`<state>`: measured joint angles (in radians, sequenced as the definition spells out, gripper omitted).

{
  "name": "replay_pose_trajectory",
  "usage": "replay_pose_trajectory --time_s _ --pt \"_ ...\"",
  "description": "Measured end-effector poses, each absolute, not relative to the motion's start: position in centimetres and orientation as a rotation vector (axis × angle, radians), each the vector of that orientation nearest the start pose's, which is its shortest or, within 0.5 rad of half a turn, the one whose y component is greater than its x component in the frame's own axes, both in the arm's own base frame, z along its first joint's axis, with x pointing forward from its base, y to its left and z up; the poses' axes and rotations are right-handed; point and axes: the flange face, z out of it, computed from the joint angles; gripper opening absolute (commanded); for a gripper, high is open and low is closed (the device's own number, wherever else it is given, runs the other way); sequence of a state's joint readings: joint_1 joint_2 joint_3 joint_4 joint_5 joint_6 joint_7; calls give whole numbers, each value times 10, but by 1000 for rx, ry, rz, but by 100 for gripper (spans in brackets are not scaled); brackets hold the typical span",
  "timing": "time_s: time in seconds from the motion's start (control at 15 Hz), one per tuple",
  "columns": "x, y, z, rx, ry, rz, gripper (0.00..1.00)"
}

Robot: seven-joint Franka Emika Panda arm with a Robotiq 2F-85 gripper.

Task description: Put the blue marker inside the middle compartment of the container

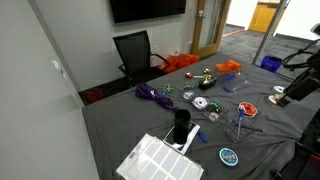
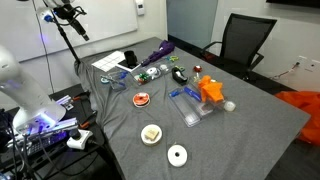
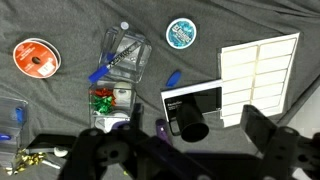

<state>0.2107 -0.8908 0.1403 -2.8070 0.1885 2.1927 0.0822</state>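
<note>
The blue marker (image 1: 239, 121) (image 3: 116, 59) stands upright in the clear container, and my gripper will go there next and close on it.
A clear container with compartments (image 3: 125, 72) lies on the grey cloth; it also shows in both exterior views (image 1: 240, 125) (image 2: 116, 80). A blue marker (image 3: 113, 64) lies slantwise across it, one end sticking past its edge; I cannot tell which compartment it rests in. One end compartment holds red and green bits (image 3: 104, 97). A second small blue piece (image 3: 172, 78) lies on the cloth beside the container. My gripper (image 3: 180, 150) shows in all three views. It hangs high above the table, open and empty, off to the side of a black cup (image 3: 190, 122) and tilted towards it.
A white sheet of labels (image 3: 258, 70) lies next to the cup. A teal disc (image 3: 182, 33), a red disc (image 3: 35, 56) and a purple object (image 3: 162, 128) lie around. An orange object (image 2: 210, 90), a clear tray and a tape roll (image 2: 177, 154) lie further off.
</note>
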Motion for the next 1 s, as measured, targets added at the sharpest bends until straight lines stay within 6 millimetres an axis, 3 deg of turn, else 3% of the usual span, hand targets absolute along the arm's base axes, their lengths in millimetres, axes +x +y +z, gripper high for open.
replay_pose_trajectory --time_s 0.6,0.8,1.0 --pt "290 111 462 -3001 -200 -381 100" --pt "291 106 455 -3017 -63 -295 100" --pt "299 94 434 -3038 117 -160 100"
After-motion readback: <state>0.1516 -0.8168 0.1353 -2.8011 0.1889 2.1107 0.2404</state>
